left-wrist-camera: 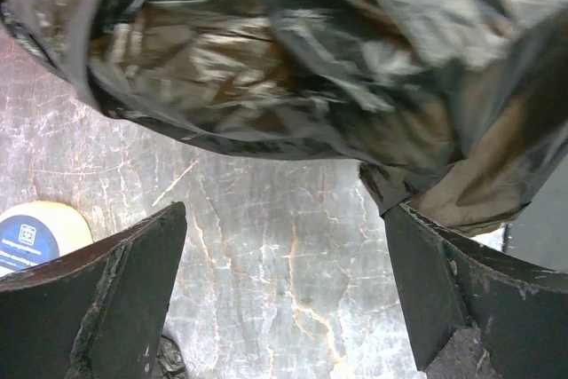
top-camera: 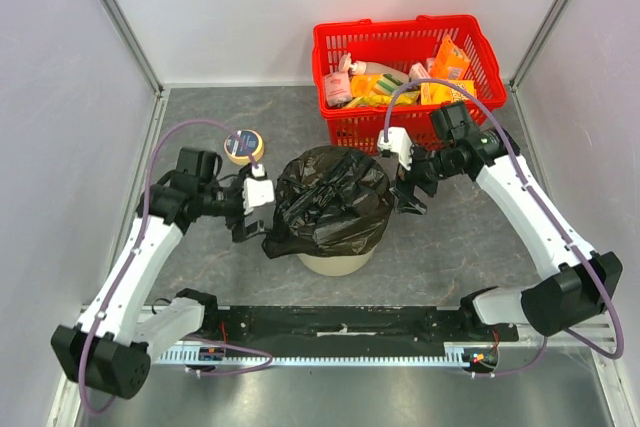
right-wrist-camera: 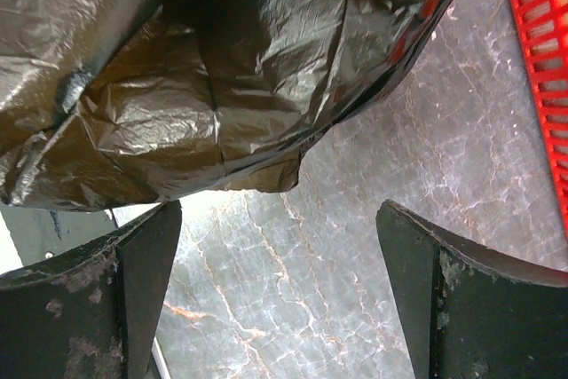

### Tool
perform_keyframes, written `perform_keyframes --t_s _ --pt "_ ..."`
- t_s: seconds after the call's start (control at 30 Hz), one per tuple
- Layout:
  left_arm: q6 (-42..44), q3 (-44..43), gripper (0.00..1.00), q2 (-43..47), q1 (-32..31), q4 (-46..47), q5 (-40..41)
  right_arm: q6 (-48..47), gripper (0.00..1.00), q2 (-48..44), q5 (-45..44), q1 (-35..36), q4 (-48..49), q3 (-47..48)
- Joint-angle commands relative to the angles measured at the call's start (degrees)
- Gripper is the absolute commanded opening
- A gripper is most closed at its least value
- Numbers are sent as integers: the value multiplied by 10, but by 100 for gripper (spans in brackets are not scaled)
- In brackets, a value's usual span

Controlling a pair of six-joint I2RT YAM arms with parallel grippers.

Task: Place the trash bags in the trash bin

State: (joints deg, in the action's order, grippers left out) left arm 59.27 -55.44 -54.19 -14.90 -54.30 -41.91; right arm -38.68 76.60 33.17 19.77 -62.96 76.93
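Observation:
I will pinch the black trash bag by its hanging edge (top-camera: 387, 211) with my right gripper and pull it taut with my left gripper opposite, because the bag lies bunched over the trash bin.
A black trash bag (top-camera: 330, 197) is draped over the round beige trash bin (top-camera: 335, 262), covering its rim and hanging down the sides; only the bin's base shows. My left gripper (top-camera: 243, 227) is open and empty just left of the bag's hanging edge; the left wrist view shows the bag (left-wrist-camera: 293, 59) above the marbled floor between my fingers. My right gripper (top-camera: 410, 195) is open and empty at the bag's right side; the right wrist view shows the bag (right-wrist-camera: 195, 77) just beyond my fingertips.
A red plastic basket (top-camera: 405, 47) full of packaged goods stands behind the right arm, its edge in the right wrist view (right-wrist-camera: 541, 59). A round tape roll with a blue label (top-camera: 243, 146) lies left of the bin, also in the left wrist view (left-wrist-camera: 35, 232). White walls enclose the grey floor.

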Motion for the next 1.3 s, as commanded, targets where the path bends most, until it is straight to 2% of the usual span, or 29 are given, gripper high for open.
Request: perform_keyframes --t_s 0.0,0.17,0.4,0.5,0.63,0.77,0.83,0.9,0.93,0.97,1.0,1.27 --pt "20 -46 98 -57 7 56 -3 -32 98 14 48 3 -13 44" --pt "33 -68 99 -109 7 63 -22 -48 98 29 78 4 -14 46" --pt "45 -69 100 -133 7 75 -69 -80 97 47 143 15 -15 32" --pt "38 -66 100 -139 8 75 -102 -87 86 58 152 23 -15 30" --pt "38 -54 95 -139 6 70 -129 -91 58 63 153 23 -13 17" --pt "34 -41 72 -141 7 70 -154 -91 33 58 154 24 -10 8" --pt "33 -34 57 -139 7 69 -159 -87 22 54 155 24 -9 5" --pt "33 -30 39 -137 7 64 -158 -84 7 45 153 24 -9 2" --pt "33 -28 22 -137 7 62 -157 -82 0 38 150 22 -8 -3" --pt "33 -25 6 -136 7 62 -155 -79 0 31 146 23 -4 -8" --pt "32 -20 2 -133 7 63 -152 -76 0 23 142 23 -1 -15" --pt "20 8 2 -124 7 93 -101 -37 0 -34 77 22 67 -96"
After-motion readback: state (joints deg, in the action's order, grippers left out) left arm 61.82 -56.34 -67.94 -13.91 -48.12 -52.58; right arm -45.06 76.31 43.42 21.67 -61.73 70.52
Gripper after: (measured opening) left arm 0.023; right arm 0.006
